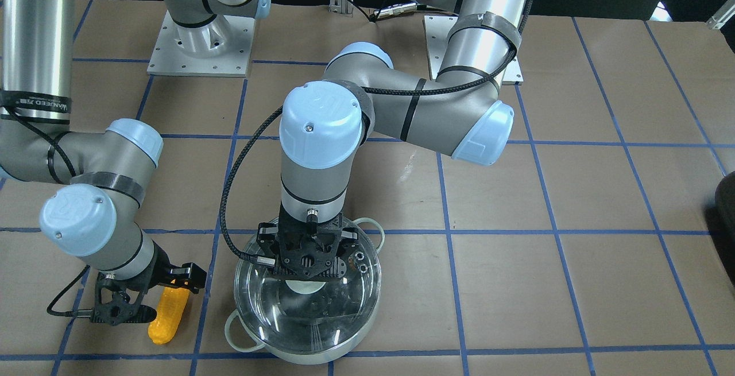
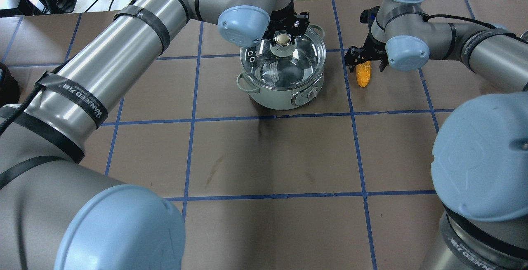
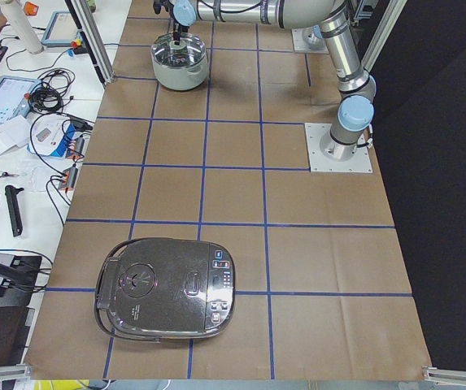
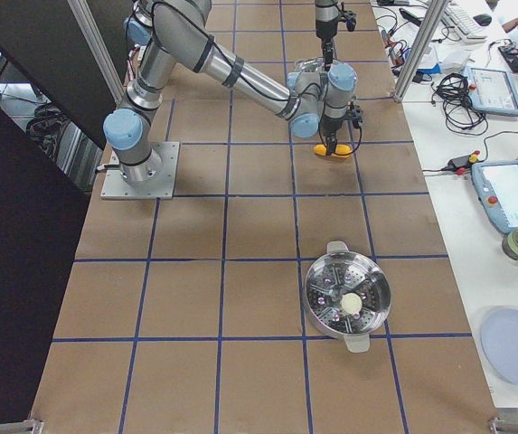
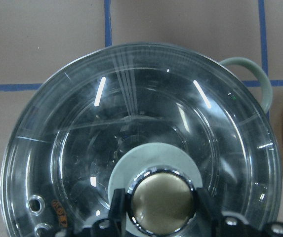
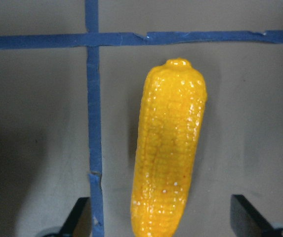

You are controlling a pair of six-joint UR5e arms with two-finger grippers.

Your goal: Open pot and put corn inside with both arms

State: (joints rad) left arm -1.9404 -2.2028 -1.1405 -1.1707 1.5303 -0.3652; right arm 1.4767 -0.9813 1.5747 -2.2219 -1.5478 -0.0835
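The robot's left gripper needs to place the glass lid in the blue tape square (image 1: 516, 289) next to the pot, toward the dark rice cooker. The lid still sits on the pot.
The steel pot (image 2: 272, 97) with mint handles stands on the table, and its glass lid (image 1: 327, 301) sits on it. My left gripper (image 1: 304, 275) hangs straight down over the lid. In the left wrist view its fingers press both sides of the metal lid knob (image 5: 161, 200). The yellow corn (image 1: 166, 316) lies flat on the table beside the pot. My right gripper (image 6: 161, 217) is open just above the corn (image 6: 168, 148), with one finger on each side and neither touching it. The overhead view shows the right gripper (image 2: 365, 57) over the corn (image 2: 364, 75).
A dark rice cooker (image 3: 167, 288) sits at the table's end on my left. A steel steamer pot (image 4: 347, 298) and a blue plate (image 4: 516, 348) are toward the end on my right. Blue tape lines grid the brown table.
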